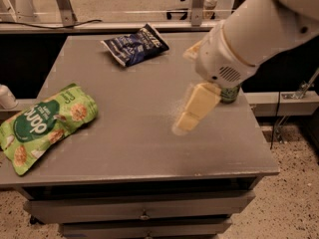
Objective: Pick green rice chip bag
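Observation:
The far end [81,103] of the green rice chip bag, the end nearest the dark blue snack bag, is the spot my gripper should close on.
The green rice chip bag [45,123] lies flat at the left edge of the grey table [129,148], its lower end hanging a little over the front left corner. It is bright green with a dark green round logo and pictures of tan chips. My gripper [183,91] hangs over the middle right of the table, well to the right of the bag and apart from it. Its two cream fingers [197,108] stand apart with nothing between them. The white arm [254,34] reaches in from the upper right.
A dark blue snack bag [135,45] lies at the back of the table. A green drink can [230,93] stands at the right edge, mostly hidden behind my arm. A white object [6,97] sits left of the table. Drawers [144,210] are below.

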Robot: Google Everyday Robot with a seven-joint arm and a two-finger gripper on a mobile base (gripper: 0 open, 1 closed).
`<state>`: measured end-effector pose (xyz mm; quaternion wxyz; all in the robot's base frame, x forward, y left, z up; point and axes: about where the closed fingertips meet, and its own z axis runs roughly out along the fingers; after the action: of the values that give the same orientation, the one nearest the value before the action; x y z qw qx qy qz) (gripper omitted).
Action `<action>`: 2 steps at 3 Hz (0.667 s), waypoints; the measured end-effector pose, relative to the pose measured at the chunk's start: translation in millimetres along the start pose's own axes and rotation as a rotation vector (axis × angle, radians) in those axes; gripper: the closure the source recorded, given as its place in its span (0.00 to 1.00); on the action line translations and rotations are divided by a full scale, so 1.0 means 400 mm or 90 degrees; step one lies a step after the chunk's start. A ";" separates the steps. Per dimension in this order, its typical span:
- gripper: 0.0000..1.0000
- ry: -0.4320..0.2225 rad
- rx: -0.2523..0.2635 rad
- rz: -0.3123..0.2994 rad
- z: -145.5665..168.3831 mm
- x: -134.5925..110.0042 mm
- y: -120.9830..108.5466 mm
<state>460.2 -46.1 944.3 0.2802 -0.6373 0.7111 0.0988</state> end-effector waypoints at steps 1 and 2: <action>0.00 -0.090 -0.017 -0.004 0.098 -0.139 0.021; 0.00 -0.110 -0.002 -0.004 0.101 -0.169 0.010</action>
<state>469.3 32.2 945.8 0.3397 -0.6293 0.6819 0.1534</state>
